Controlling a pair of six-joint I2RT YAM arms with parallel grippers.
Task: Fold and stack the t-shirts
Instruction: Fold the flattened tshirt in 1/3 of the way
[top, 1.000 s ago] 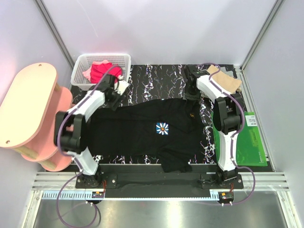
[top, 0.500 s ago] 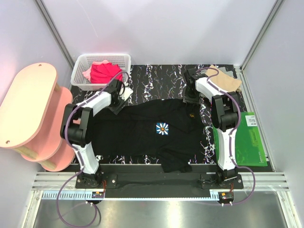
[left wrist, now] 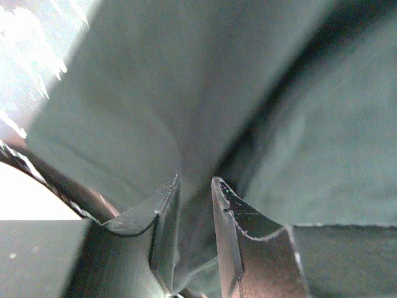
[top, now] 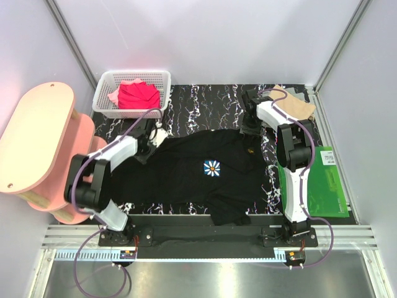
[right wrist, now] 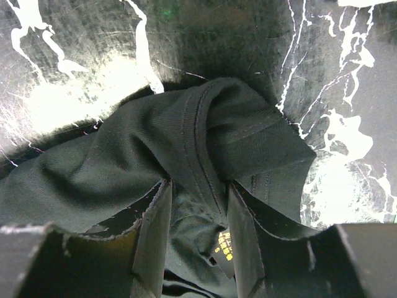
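Note:
My left gripper should open, since it is at a fold in from the black t-shirt's hem, then take the hem's edge (left wrist: 77, 167) and pull the shirt straight from the collar.
The large black t-shirt (top: 186, 171) lies spread across the table, its daisy print (top: 211, 167) facing up. My left gripper (top: 149, 143) is at the shirt's back left edge; in the left wrist view it (left wrist: 195, 194) is shut on a fold of the black fabric (left wrist: 155, 93). My right gripper (top: 249, 128) is at the shirt's back right; in the right wrist view it (right wrist: 197, 198) is shut on the bunched collar (right wrist: 208, 143), with the neck label (right wrist: 224, 245) between the fingers. A tan t-shirt (top: 298, 107) lies at the back right. Red and pink t-shirts (top: 138, 95) sit in the basket.
The white mesh basket (top: 102, 99) stands at the back left. A pink two-tier stand (top: 34, 146) is beside the table on the left. A flat green board (top: 324, 186) lies at the right edge. The tabletop (top: 205, 102) is black marble-patterned.
My left gripper has moved nearer and slightly left along the shirt's back left edge, its arm swinging outward. The right gripper has stayed at the collar.

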